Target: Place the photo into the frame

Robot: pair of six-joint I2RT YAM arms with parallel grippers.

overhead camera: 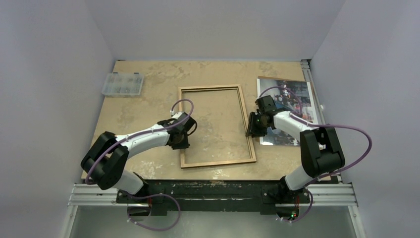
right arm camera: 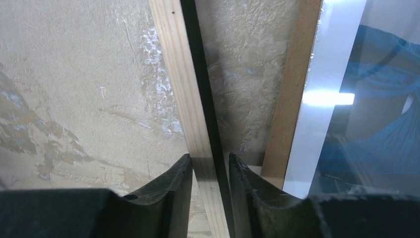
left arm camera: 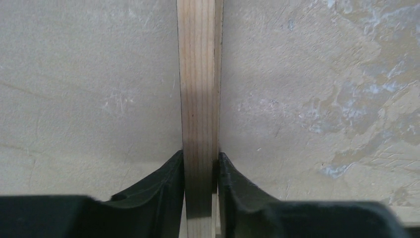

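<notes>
The frame sits crooked with its rail slanting toward the photo, so the robot's right gripper should grip that rail (right arm camera: 202, 151) and swing the frame square, away from the photo.
The frame (overhead camera: 210, 89) lies flat in the middle of the table, its light tan wood back facing up. My left gripper (overhead camera: 179, 141) is shut on the frame's left rail (left arm camera: 198, 74); both fingers press the wood on either side (left arm camera: 200, 163). My right gripper (overhead camera: 251, 130) straddles the frame's right rail (right arm camera: 178, 74), tan on top with a black outer edge. Its jaws (right arm camera: 210, 163) stand close around that rail, a narrow gap still showing at the black side. The photo (overhead camera: 285, 99), bluish and glossy (right arm camera: 376, 99), lies flat just right of the frame.
A brown backing board (right arm camera: 292, 89) shows as a strip under the photo's left edge. A clear plastic organiser box (overhead camera: 122, 84) sits at the far left of the table. A metal rail (overhead camera: 309, 84) runs along the table's right edge, with walls on three sides.
</notes>
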